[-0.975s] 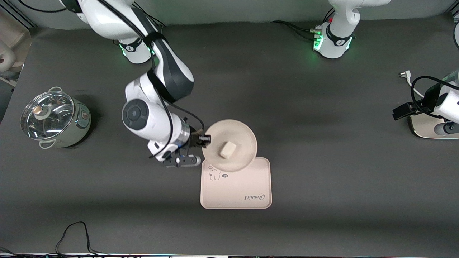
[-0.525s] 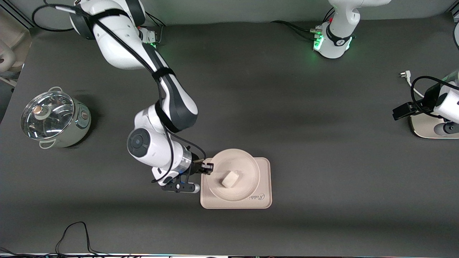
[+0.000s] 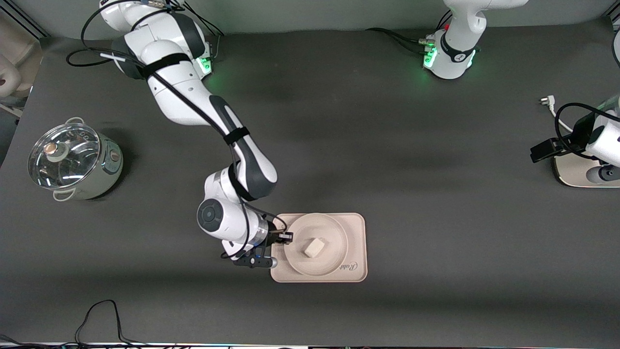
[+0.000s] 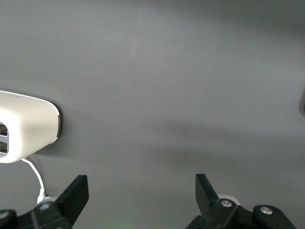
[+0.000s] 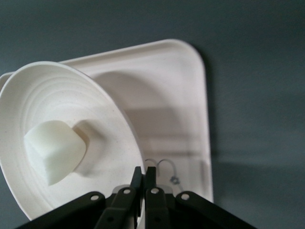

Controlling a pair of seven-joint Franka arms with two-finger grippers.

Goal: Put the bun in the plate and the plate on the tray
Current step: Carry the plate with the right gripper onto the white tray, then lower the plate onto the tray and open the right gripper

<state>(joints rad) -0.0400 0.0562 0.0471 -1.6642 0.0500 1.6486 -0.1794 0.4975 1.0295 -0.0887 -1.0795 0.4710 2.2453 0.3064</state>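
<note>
The robot's right gripper should release the round cream plate on the middle of the pinkish-beige tray [image 3: 314, 247] [image 5: 83, 146], next to the tray's lettering.
The round cream plate [image 3: 330, 231] is over the pinkish-beige tray [image 3: 356, 226], with the small off-white bun [image 3: 313, 247] lying in it. My right gripper [image 3: 286, 237] is shut on the plate's rim at the side toward the right arm's end. In the right wrist view the gripper [image 5: 144, 174] pinches the rim of the plate [image 5: 52, 90]. There the bun [image 5: 55, 150] sits in the bowl and the plate throws a shadow on the tray [image 5: 183, 95]. My left arm [image 3: 599, 138] waits at its end of the table, its gripper [image 4: 141, 191] open and empty above bare table.
A cream pot with a glass lid [image 3: 72, 160] stands at the right arm's end. A white device [image 3: 574, 172] lies under the left arm, also in the left wrist view [image 4: 26, 126]. A white plug [image 3: 546, 101] lies near it. A black cable [image 3: 101, 310] loops at the near edge.
The right arm carried the plate with the bun toward the front camera, from overlapping the tray's edge to over the tray's middle, and lowered it. The left arm has not moved.
</note>
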